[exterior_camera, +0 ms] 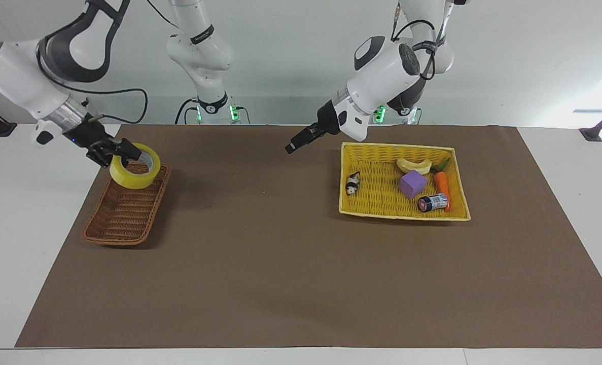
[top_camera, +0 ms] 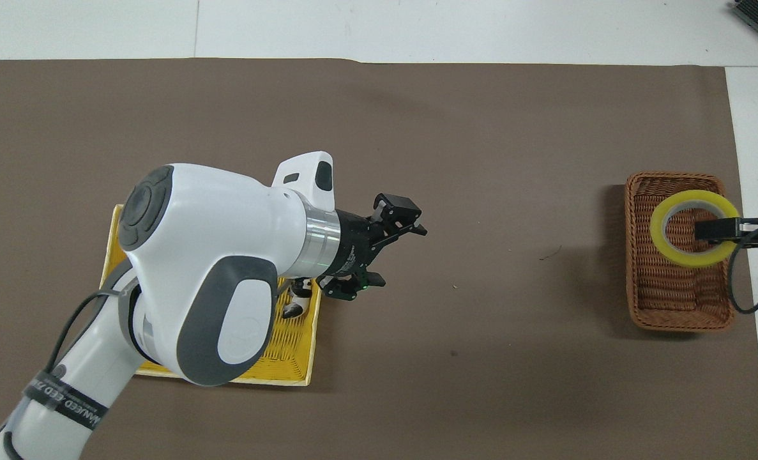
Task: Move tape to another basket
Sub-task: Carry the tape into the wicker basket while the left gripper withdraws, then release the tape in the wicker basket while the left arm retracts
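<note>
Next, I let go of the yellow tape roll with my right gripper on the middle of the brown wicker basket's bottom (top_camera: 682,252).
The yellow tape roll (exterior_camera: 135,175) hangs level in my right gripper (exterior_camera: 119,153), which is shut on its rim. It is low over the small brown wicker basket (exterior_camera: 123,218) at the right arm's end of the table. I cannot tell if it touches the basket. In the overhead view the tape (top_camera: 667,246) and the right gripper (top_camera: 718,230) lie over the basket (top_camera: 672,303). My left gripper (exterior_camera: 291,147) is empty in the air over the mat beside the yellow basket (exterior_camera: 397,147); it also shows in the overhead view (top_camera: 414,225).
The yellow basket (top_camera: 289,358) holds a purple cube (exterior_camera: 412,183), a carrot (exterior_camera: 443,186), a small can (exterior_camera: 432,202), a dumpling-shaped piece (exterior_camera: 413,164) and a panda figure (exterior_camera: 352,183). The left arm covers most of it from above. Bare brown mat (exterior_camera: 260,243) lies between the baskets.
</note>
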Controlling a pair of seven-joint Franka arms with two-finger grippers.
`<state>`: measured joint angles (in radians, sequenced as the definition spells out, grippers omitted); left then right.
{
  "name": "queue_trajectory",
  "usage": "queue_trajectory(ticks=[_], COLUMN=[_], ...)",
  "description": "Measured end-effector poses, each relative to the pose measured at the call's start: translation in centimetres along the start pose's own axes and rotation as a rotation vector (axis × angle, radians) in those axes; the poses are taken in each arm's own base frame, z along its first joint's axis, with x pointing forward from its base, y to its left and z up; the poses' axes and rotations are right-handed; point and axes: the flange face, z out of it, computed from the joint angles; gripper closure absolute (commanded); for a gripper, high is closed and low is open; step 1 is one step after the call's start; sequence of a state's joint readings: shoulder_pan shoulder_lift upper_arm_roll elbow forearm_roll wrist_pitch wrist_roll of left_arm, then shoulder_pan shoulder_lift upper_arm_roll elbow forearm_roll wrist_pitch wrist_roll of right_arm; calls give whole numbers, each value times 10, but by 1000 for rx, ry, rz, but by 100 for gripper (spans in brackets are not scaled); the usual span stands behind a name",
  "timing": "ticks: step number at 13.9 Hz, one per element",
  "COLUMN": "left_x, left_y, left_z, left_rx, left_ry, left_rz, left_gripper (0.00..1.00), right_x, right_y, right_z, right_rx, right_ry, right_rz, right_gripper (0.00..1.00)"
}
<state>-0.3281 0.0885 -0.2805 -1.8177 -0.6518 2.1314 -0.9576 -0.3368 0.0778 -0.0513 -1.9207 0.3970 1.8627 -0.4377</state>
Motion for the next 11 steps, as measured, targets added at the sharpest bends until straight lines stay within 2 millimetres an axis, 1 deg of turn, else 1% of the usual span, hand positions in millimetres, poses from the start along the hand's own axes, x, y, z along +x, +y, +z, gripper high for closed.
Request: queue_trajectory(ticks=[1, 2, 3, 4, 6, 7, 8, 10, 11], left_x=[11, 21, 34, 46, 71, 80, 84, 80, 78], left_y=[-5, -10, -16, -22, -34, -40, -42, -42, -42], left_z=[-5, -11, -19, -30, -54, -65, -74, -89, -97], left_rx=[31, 55, 77, 99, 154, 193, 234, 318, 350], left_ry=[21, 37, 50, 59, 81, 105, 138, 193, 207], left_rz=[58, 106, 149, 184, 241, 275, 310, 393, 426], left_gripper=[0, 0, 0, 0, 0, 0, 0, 0, 0], right_x=[1, 1, 1, 1, 3, 4, 4, 3, 3], right_y=[23, 39, 50, 56, 62, 67, 74, 89, 92], right_z=[15, 24, 30, 34, 42, 48, 54, 66, 70], right_rx=[6, 11, 13, 10, 31, 49, 62, 68, 68], right_ry=[-18, -30, -34, -31, -24, -23, -26, -31, -33], right_rz=[11, 23, 34, 42, 63, 79, 96, 91, 87], right_gripper=[100, 100, 100, 100, 100, 100, 100, 100, 100])
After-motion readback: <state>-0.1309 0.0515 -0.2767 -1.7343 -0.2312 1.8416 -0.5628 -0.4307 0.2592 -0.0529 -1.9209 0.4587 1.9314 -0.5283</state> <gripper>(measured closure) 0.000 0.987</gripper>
